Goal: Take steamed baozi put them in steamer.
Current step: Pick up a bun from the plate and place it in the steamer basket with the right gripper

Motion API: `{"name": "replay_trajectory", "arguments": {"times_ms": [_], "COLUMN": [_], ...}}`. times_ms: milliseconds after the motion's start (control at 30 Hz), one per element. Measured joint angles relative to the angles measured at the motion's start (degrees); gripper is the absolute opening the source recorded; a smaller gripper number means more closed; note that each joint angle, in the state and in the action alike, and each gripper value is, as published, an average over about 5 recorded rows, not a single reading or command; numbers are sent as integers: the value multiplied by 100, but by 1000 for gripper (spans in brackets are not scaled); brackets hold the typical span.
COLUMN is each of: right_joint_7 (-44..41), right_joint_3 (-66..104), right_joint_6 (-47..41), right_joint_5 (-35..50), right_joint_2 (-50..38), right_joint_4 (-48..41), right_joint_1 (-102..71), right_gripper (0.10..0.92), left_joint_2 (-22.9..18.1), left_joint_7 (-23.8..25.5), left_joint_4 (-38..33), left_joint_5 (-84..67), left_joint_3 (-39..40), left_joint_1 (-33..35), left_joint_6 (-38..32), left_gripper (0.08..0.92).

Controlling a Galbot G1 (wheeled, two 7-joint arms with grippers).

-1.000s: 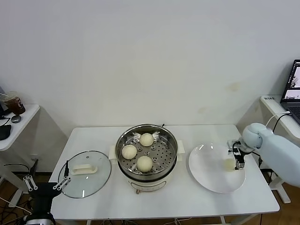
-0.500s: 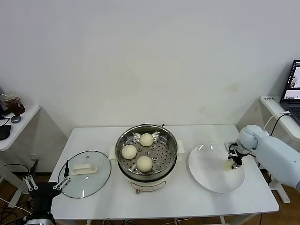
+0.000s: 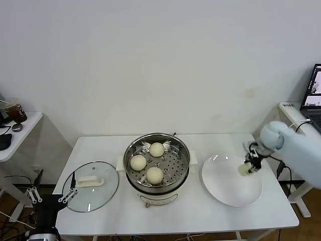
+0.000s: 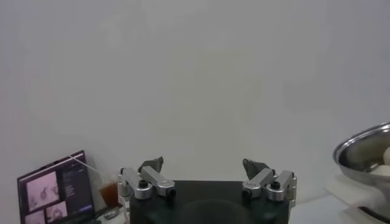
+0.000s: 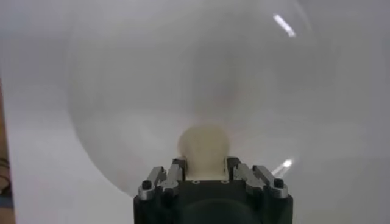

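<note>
My right gripper is to let go of the baozi on the bare part of the steamer's tray (image 3: 172, 159) nearest the white plate. The baozi is now just above the plate.
The steel steamer (image 3: 133, 153) stands at the table's middle with three cream-white baozi on its perforated tray: one at the back (image 3: 157, 149), one at the left (image 3: 138, 162), one at the front (image 3: 154, 175). My right gripper (image 3: 248, 167) is shut on the fourth baozi (image 3: 245, 169) and holds it a little above the right part of the white plate (image 3: 225, 183). In the right wrist view the baozi (image 5: 205, 149) sits between the fingers (image 5: 177, 169) over the plate (image 5: 122, 91). My left gripper (image 3: 52, 198) is open and empty, parked beyond the table's left front corner; it also shows in the left wrist view (image 4: 203, 167).
A round glass lid (image 3: 106, 190) with a white handle (image 3: 90, 181) lies left of the steamer. A side table with a cup (image 3: 15, 111) stands at far left; a laptop (image 3: 313, 95) sits at far right. The steamer's rim (image 4: 365, 143) shows in the left wrist view.
My right gripper has closed on the baozi on the plate and lifted it slightly off the plate. The left arm and the three baozi in the steamer have not moved.
</note>
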Motion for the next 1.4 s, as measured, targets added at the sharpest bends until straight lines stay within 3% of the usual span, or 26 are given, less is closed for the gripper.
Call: {"name": "replay_trajectory", "arguments": {"times_ms": [367, 700, 967, 1400], "right_joint_7": [285, 957, 1433, 1662], "right_joint_3": [-1881, -2501, -2586, -2630], "right_joint_6": [-839, -1796, -2363, -2719], "right_joint_5": [2008, 3203, 3531, 3180], "right_joint_2": [431, 1393, 2147, 2717], "right_joint_4": [1326, 1747, 1611, 1040], "right_joint_1": [2583, 3186, 2913, 2294], "right_gripper": [444, 450, 450, 450], "left_joint_2": [79, 19, -15, -20], "left_joint_7": [12, 10, 10, 10], "left_joint_4": [31, 68, 77, 117], "left_joint_5": [-15, 35, 22, 13], "left_joint_3": [119, 130, 85, 31], "left_joint_1": [-84, -127, -159, -173], "left_joint_6": [-22, -49, -44, -41], "left_gripper": [823, 823, 823, 823]}}
